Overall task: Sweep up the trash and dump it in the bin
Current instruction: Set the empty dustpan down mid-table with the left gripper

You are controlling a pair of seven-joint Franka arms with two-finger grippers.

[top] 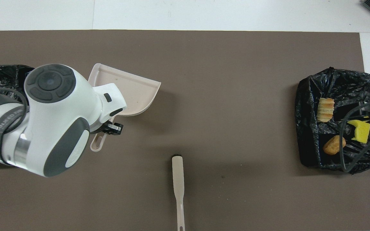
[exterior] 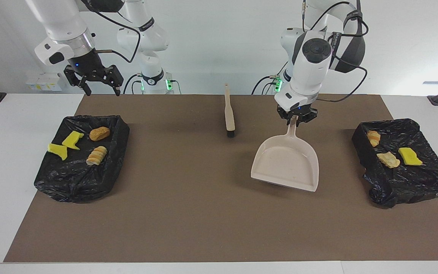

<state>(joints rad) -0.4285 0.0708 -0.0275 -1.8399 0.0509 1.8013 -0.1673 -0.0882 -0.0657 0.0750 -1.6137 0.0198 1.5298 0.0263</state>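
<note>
Next, I open my left gripper to let go of the beige dustpan on the brown mat [top: 170,98], just a little beyond the bristles of the brush.
My left gripper [exterior: 296,118] is shut on the handle of the beige dustpan [exterior: 285,163], which hangs empty over the brown mat between the brush [exterior: 229,114] and the black-lined bin [exterior: 413,182] at the left arm's end. That bin holds trash: two bread chunks [exterior: 388,160] and a yellow sponge piece [exterior: 409,156]. The bin [exterior: 70,186] at the right arm's end holds two yellow pieces [exterior: 72,140] and two bread chunks [exterior: 97,155]. My right gripper [exterior: 103,90] waits open in the air over that bin. In the overhead view the left arm covers part of the dustpan.
The brush [top: 178,189] lies on the mat near the robots, midway between the arms, bristles pointing away from them. The brown mat [exterior: 203,213] covers most of the white table. The two bins sit at the mat's two ends.
</note>
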